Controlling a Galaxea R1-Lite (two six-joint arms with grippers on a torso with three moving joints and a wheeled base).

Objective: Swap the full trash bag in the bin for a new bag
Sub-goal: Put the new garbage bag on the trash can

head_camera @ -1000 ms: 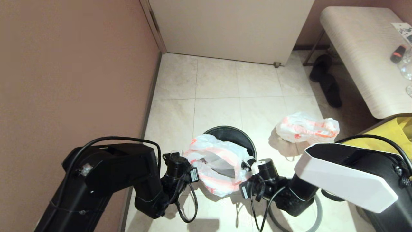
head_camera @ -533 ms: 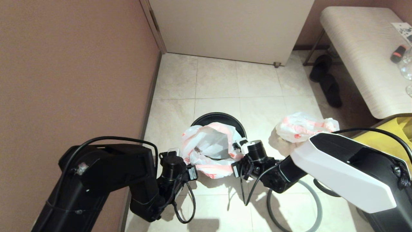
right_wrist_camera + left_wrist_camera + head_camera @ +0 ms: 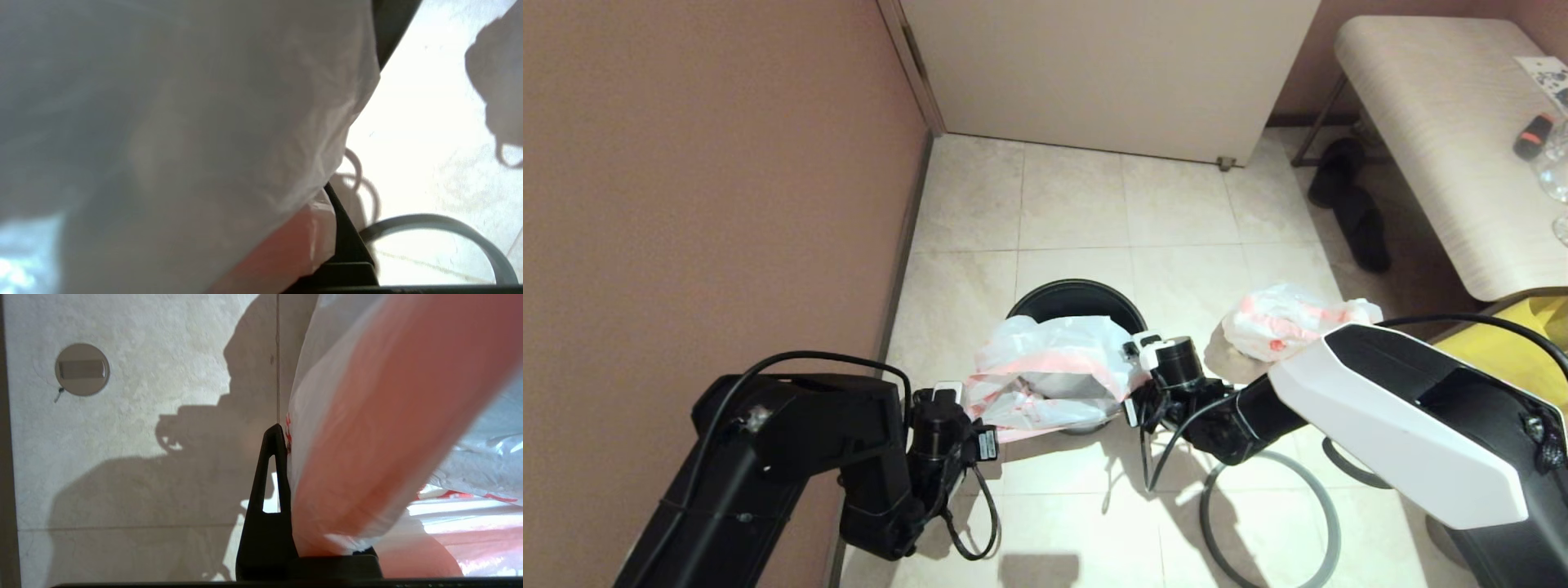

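Next, my left gripper releases the new bag spread over the opening of the black bin (image 3: 1066,358).
The new bag (image 3: 1054,363), limp white plastic with an orange-pink band, hangs stretched between both grippers over the near rim of the black bin (image 3: 1078,296). My left gripper (image 3: 964,402) is shut on the bag's left edge; in the left wrist view one black finger (image 3: 269,477) shows beside the bag (image 3: 367,416), which hides the other. My right gripper (image 3: 1134,371) is shut on the bag's right edge, and the bag (image 3: 184,122) fills most of the right wrist view. The full trash bag (image 3: 1290,322) lies bunched on the floor to the right of the bin.
The grey hoop rim (image 3: 1331,523) lies on the tiles under my right arm. A brown wall runs along the left, a door stands behind the bin. A bench (image 3: 1437,122), black slippers (image 3: 1347,204) and a yellow fabric bag (image 3: 1539,331) are at the right.
The right gripper carried its side of the new bag forward over the bin's near rim. The grippers moved apart, pulling the bag's mouth flat and wide.
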